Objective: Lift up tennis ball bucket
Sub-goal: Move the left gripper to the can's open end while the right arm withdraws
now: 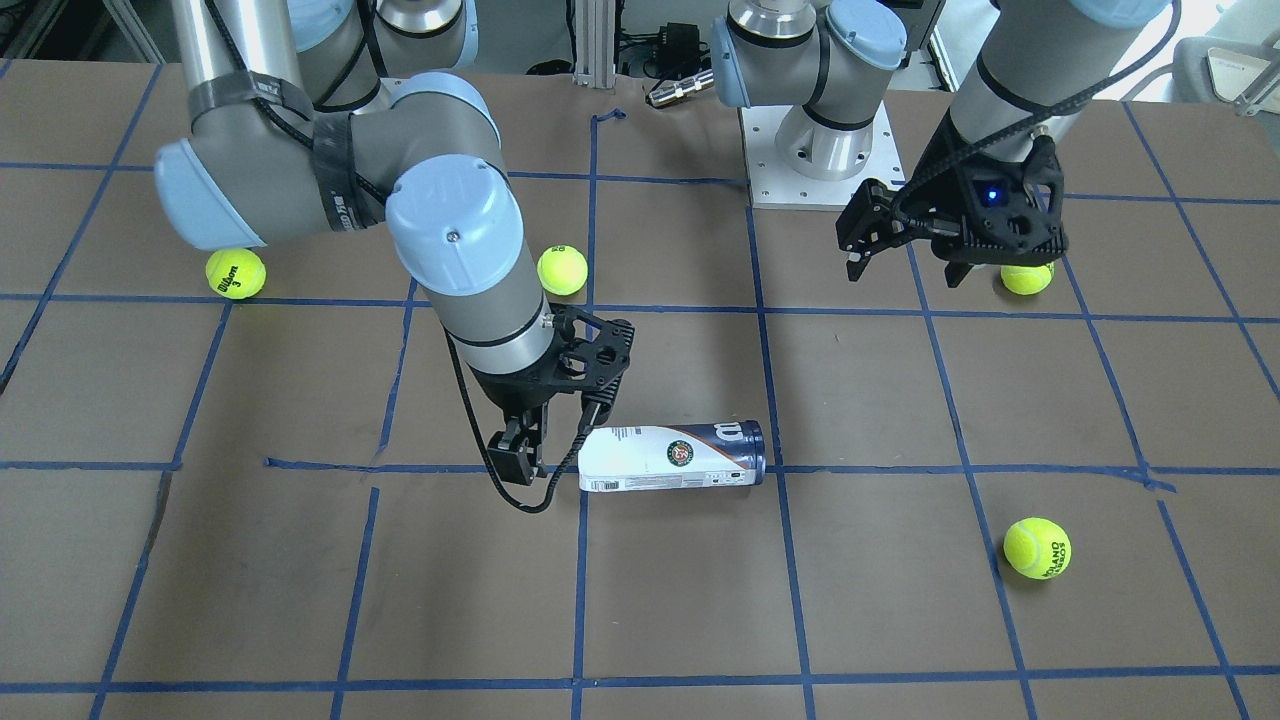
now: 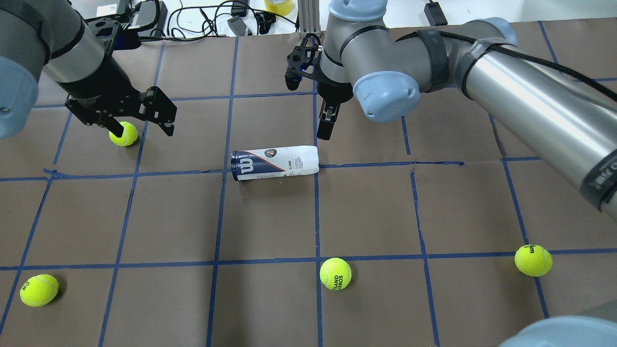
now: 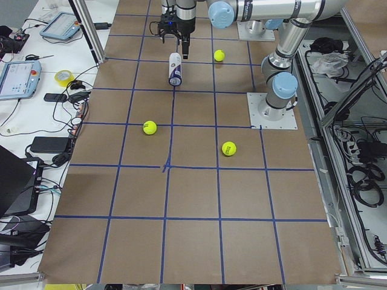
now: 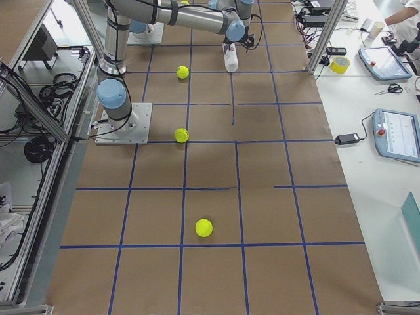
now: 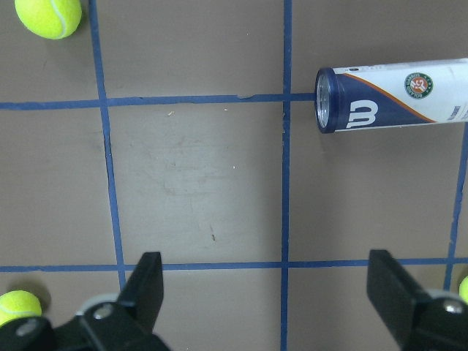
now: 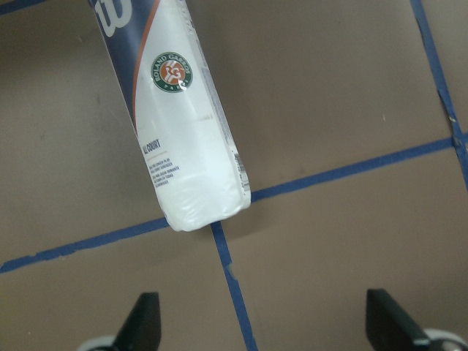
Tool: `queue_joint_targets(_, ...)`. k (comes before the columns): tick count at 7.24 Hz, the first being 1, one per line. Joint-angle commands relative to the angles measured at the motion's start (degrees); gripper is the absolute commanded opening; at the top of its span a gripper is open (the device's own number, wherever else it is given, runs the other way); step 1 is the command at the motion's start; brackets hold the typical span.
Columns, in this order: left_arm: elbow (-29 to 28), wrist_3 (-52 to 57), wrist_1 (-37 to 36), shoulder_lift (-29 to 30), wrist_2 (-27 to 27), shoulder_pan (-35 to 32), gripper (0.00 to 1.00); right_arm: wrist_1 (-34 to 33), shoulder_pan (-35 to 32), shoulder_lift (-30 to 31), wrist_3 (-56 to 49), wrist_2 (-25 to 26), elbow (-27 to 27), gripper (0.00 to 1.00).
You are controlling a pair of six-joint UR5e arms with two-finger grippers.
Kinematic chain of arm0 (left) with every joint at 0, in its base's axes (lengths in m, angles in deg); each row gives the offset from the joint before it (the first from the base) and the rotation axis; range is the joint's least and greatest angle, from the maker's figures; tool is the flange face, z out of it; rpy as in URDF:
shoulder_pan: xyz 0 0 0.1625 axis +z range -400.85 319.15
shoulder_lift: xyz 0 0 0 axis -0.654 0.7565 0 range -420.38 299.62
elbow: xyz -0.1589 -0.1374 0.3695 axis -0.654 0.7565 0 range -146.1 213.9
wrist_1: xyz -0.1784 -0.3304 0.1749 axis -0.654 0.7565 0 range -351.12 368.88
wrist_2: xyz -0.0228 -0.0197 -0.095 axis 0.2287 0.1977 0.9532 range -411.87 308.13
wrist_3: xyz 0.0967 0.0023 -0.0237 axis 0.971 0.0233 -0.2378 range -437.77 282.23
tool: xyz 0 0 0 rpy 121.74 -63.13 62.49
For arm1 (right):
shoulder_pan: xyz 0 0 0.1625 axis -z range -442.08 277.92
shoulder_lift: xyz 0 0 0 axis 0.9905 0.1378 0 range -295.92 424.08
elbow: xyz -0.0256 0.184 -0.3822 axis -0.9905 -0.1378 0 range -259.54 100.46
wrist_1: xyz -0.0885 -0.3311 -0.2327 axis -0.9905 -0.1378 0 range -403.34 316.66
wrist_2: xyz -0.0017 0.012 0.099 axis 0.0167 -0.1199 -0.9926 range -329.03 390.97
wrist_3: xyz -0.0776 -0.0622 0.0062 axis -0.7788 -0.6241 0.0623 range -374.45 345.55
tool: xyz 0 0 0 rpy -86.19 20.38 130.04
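The robot's left gripper needs to next go to the tennis ball bucket's navy rim at its open end (image 1: 756, 434) (image 5: 328, 111) and close there, with one finger inside the bucket's opening.
The tennis ball bucket (image 2: 274, 163) is a slim white and navy can with a big white "W". It lies on its side on the brown table, and also shows in the front view (image 1: 672, 457) and the right wrist view (image 6: 179, 124). My right gripper (image 2: 328, 123) is open and empty. It hovers just off the can's white end (image 1: 555, 440), touching nothing, with fingers wide apart (image 6: 267, 329). My left gripper (image 2: 142, 129) is open and empty, well to the left of the can (image 5: 395, 95), above bare table.
Three yellow-green tennis balls lie on the table: near left (image 2: 38, 290), near middle (image 2: 335, 273) and near right (image 2: 533, 260). Blue tape lines grid the table. Cables and tablets sit beyond the far edge (image 2: 202, 19).
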Motion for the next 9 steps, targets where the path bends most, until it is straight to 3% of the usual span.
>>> queue_joint_targets(1, 4.72, 0.58, -6.82, 2.94, 7.81, 1.55, 1.00, 4.52, 6.25, 6.22, 5.51, 0.23, 0.12, 1.00)
queue_joint_targets(2, 5.96, 2.41, -8.25, 4.08, 16.63, 3.04, 1.00, 9.42, 8.37, 9.91, 8.66, -0.29, 0.12, 1.00)
queue_joint_targets(3, 6.06, 3.30, -9.31, 5.92, 19.85, 3.92, 1.00, 13.47, 9.61, 13.51, 16.00, 0.14, 0.12, 1.00)
queue_joint_targets(5, 8.07, 5.59, -17.18, 11.53, 24.77, 3.93, 1.00, 17.02, 10.06, 17.66, 26.32, 0.93, 0.12, 1.00)
queue_joint_targets(6, 10.00, 5.59, -21.66, 13.30, 27.24, 3.93, 1.00, 18.07, 10.15, 18.72, 34.19, 4.51, 0.12, 1.00)
queue_joint_targets(9, 10.81, 10.13, -23.20, 17.44, 28.67, 3.93, 1.00, 19.13, 10.16, 19.87, 46.26, 6.30, 0.12, 1.00)
